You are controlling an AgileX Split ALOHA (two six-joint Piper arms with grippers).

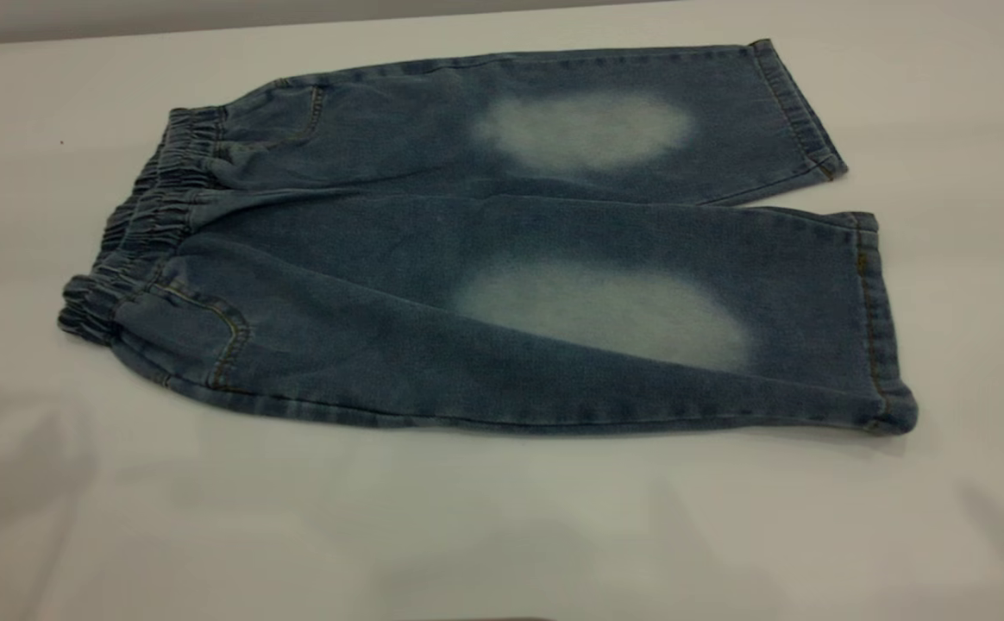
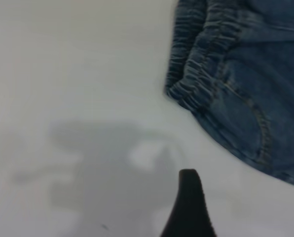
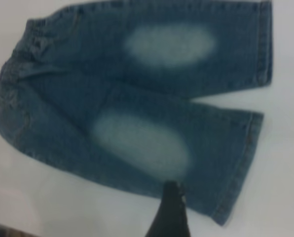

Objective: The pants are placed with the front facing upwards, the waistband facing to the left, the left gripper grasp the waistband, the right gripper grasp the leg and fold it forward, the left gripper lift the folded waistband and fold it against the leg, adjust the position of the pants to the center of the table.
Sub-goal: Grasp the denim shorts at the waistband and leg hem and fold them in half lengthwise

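Observation:
I should next move my left gripper to the elastic waistband's near corner [image 1: 86,310] [image 2: 185,95] on the blue denim pants and then close it there.
Blue denim pants [image 1: 502,250] lie flat on the white table [image 1: 502,535], front up, both legs side by side with pale faded knee patches. The elastic waistband [image 1: 144,224] points left and the leg hems [image 1: 877,319] point right. Neither gripper shows in the exterior view. My left gripper [image 2: 232,205] hovers open over bare table near the waistband's near corner [image 2: 186,94], with one black finger [image 2: 189,202] showing. My right gripper [image 3: 211,210] hovers open above the near leg's near edge, by the knee patch, also with one black finger [image 3: 170,212] in sight. Neither holds anything.
White tabletop surrounds the pants on all sides, with arm shadows [image 1: 28,483] falling on its near strip. The table's far edge [image 1: 209,30] runs just behind the far leg.

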